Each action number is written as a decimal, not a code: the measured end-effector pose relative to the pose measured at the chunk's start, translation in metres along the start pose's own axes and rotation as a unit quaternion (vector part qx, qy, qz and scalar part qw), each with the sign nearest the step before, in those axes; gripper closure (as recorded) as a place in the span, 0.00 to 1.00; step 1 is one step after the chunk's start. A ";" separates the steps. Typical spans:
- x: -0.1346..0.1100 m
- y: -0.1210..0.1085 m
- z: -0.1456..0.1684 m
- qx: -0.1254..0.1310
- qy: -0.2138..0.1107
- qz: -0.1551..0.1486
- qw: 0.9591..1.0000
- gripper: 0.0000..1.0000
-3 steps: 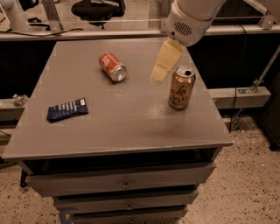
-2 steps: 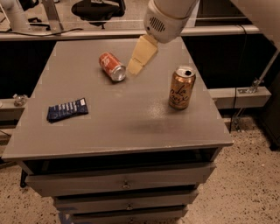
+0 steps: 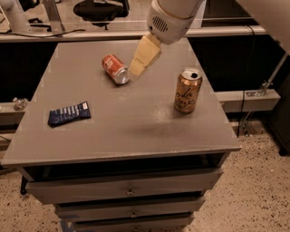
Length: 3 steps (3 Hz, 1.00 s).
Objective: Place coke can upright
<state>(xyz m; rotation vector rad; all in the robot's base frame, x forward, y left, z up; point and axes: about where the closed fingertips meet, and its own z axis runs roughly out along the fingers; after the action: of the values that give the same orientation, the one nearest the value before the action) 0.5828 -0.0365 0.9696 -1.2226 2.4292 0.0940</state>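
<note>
The coke can will hang below my fingers, as my gripper needs to close on the coke can's far end (image 3: 109, 60), the one opposite its silver end.
The coke can (image 3: 114, 69), red-orange with a silver end, lies on its side on the grey table (image 3: 122, 122), left of centre toward the back. My gripper (image 3: 136, 68) hangs from the white arm coming in at the top. Its cream-coloured tip sits just right of the can's silver end in the picture, but well above the tabletop. I cannot tell whether it touches the can.
A gold can (image 3: 187, 90) with dark script stands upright at the right side of the table. A dark blue snack packet (image 3: 69, 113) lies flat at the left. Drawers run below the table's front edge. An office chair (image 3: 100, 9) stands behind.
My gripper has moved left across the table, from beside the gold can to right beside the coke can. The cans and packet have not moved.
</note>
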 end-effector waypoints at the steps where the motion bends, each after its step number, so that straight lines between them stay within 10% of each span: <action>1: -0.028 0.002 0.015 -0.004 -0.002 0.019 1.000 0.00; 3: -0.111 0.004 0.075 0.000 -0.006 0.092 0.996 0.00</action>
<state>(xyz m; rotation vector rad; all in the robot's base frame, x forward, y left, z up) 0.6628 0.0676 0.9443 -0.9919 2.5257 0.1547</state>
